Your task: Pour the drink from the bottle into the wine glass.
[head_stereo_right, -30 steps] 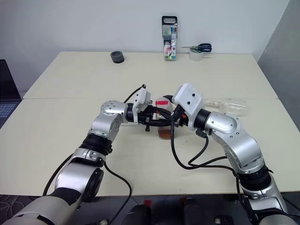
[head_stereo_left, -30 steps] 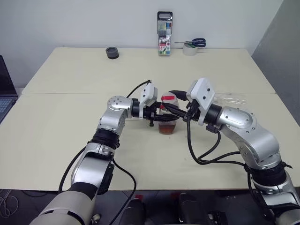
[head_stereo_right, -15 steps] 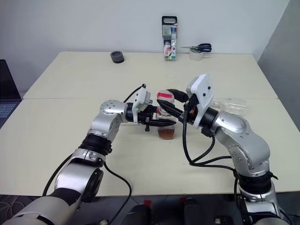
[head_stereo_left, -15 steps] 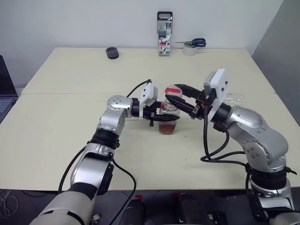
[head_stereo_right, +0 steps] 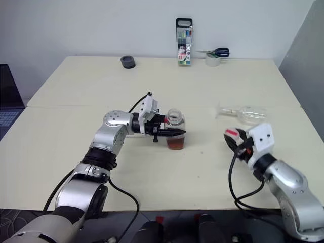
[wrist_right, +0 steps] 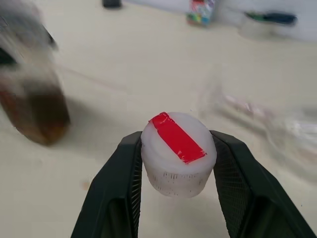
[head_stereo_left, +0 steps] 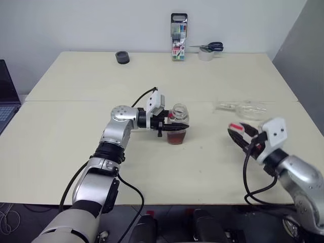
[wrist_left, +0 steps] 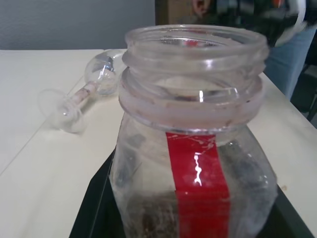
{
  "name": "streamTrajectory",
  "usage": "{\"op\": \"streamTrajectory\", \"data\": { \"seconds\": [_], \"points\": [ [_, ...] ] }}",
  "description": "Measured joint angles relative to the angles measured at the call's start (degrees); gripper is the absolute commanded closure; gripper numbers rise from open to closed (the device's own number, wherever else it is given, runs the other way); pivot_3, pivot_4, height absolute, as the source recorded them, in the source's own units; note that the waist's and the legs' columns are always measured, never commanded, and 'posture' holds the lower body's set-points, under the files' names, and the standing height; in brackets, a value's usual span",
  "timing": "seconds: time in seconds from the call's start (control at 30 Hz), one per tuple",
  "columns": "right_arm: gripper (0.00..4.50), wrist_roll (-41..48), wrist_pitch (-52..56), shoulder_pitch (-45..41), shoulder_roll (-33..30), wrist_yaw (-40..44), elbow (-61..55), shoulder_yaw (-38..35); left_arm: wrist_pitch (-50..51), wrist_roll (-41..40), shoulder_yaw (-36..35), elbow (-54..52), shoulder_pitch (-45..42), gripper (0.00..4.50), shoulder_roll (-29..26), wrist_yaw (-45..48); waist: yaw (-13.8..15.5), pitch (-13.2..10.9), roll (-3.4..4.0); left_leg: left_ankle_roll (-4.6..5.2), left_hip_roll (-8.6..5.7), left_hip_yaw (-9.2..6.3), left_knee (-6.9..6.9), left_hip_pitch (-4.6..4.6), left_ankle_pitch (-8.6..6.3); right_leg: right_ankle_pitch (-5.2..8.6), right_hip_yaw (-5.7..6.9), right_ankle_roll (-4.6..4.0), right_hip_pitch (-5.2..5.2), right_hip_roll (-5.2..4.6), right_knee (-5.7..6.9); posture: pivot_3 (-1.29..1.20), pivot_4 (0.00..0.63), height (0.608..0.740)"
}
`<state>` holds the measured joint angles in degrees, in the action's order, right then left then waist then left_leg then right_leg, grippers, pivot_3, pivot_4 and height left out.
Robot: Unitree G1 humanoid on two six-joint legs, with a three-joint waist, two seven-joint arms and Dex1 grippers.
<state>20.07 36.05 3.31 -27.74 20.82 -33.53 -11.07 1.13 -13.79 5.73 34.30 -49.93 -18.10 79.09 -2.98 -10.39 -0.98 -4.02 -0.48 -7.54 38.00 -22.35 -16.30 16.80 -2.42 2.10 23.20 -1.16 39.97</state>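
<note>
My left gripper should put the bottle down on the seam's near side (head_stereo_left: 119, 120), in line with the small black round thing.
The bottle (head_stereo_left: 178, 112) stands upright near the table's middle with its mouth uncovered, a red strip (wrist_left: 197, 188) running down its side. The reddish-brown drink (head_stereo_left: 176, 137) fills only its bottom. My left gripper (head_stereo_left: 174, 125) reaches in from the left and is shut on the bottle's body. Off to the right, near the front edge, my right gripper (head_stereo_left: 242, 134) is shut on the white cap (wrist_right: 178, 153), which has red tape across its top. The wine glass (head_stereo_left: 248, 108) lies on its side on the table, beyond the right gripper, its foot pointing left.
At the far edge stand a marker pack (head_stereo_left: 178, 37), a tape roll with scissors on top (head_stereo_left: 206, 51) and a small black round thing (head_stereo_left: 121, 56). A laptop (head_stereo_left: 4, 98) pokes in at the left edge. A seam (head_stereo_left: 76, 100) crosses the table.
My right gripper has come away from the bottle's top with the cap in it and has swung right and down toward the front edge. The left gripper and bottle stay in place.
</note>
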Motion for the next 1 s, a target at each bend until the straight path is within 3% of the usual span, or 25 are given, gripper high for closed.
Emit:
{"op": "streamTrajectory", "data": {
  "seconds": [0.07, 0.1, 0.3, 0.5, 0.7, 0.83, 1.0],
  "points": [
    [2.78, -2.1, -0.9, 1.5, 1.5, -1.3, 4.1, 1.1, 0.1, -0.3, -0.1, -0.6, 0.0, 2.81, -0.1, -0.3, -0.2, 0.0, 0.02, 0.0, 0.01, 0.07, -0.02, 0.1, 0.0, 0.0, -0.07, 0.0, 0.0, 0.01, 0.03, 0.0, 0.15, 0.74],
    [2.06, -3.4, -2.1, 2.0, 2.4, -2.0, 6.5, 1.7, 0.3, -0.5, -0.1, -0.9, 0.1, 2.81, -0.1, -0.6, -0.3, 0.0, 0.03, 0.0, 0.02, 0.08, -0.04, 0.12, 0.0, 0.0, -0.08, 0.0, -0.01, 0.02, 0.03, 0.0, 0.15, 0.74],
    [0.11, -4.2, -3.5, 2.1, 4.0, -1.9, 11.3, 1.9, 1.2, -1.1, -0.2, -1.4, 0.9, 2.81, -0.8, -1.8, -0.3, 0.0, 0.03, 0.0, 0.03, 0.08, -0.05, 0.14, 0.0, 0.0, -0.09, 0.0, -0.02, 0.02, 0.02, 0.0, 0.15, 0.74],
    [0.0, -3.2, -3.3, 3.6, -1.3, 2.2, 11.1, 0.7, 2.1, -1.3, -1.1, -2.8, 0.9, 2.81, -1.6, -3.8, -0.2, 0.0, 0.04, 0.0, 0.0, 0.07, -0.04, 0.14, 0.0, 0.0, -0.08, 0.0, -0.05, 0.0, 0.01, 0.0, 0.15, 0.74],
    [0.0, -2.9, -3.4, 4.8, -13.3, 10.0, 6.8, -3.2, 3.5, -1.4, -4.1, -3.1, 1.6, 2.81, -3.2, -10.9, -0.3, 0.0, 0.04, 0.0, 0.04, 0.1, -0.04, 0.18, 0.0, 0.01, -0.1, 0.01, -0.05, 0.03, 0.01, 0.0, 0.15, 0.74],
    [0.0, 4.0, -1.4, -3.2, -15.3, 15.7, 0.6, -1.6, 4.5, -1.2, -7.2, -3.1, 2.1, 2.81, -4.4, -18.6, -0.6, 0.0, 0.04, 0.0, 0.11, 0.08, -0.05, 0.23, 0.0, 0.01, -0.09, 0.01, -0.06, 0.09, 0.02, 0.0, 0.15, 0.74],
    [0.0, 8.5, 2.9, -20.2, -9.2, 16.6, -0.8, 10.0, 5.7, 0.5, -10.4, -4.5, 5.0, 2.81, -6.9, -29.6, -0.5, 0.0, 0.02, -0.03, 0.08, -0.01, -0.04, 0.22, 0.01, 0.0, -0.03, 0.0, -0.07, 0.04, 0.01, 0.0, 0.15, 0.74]
  ]
}}
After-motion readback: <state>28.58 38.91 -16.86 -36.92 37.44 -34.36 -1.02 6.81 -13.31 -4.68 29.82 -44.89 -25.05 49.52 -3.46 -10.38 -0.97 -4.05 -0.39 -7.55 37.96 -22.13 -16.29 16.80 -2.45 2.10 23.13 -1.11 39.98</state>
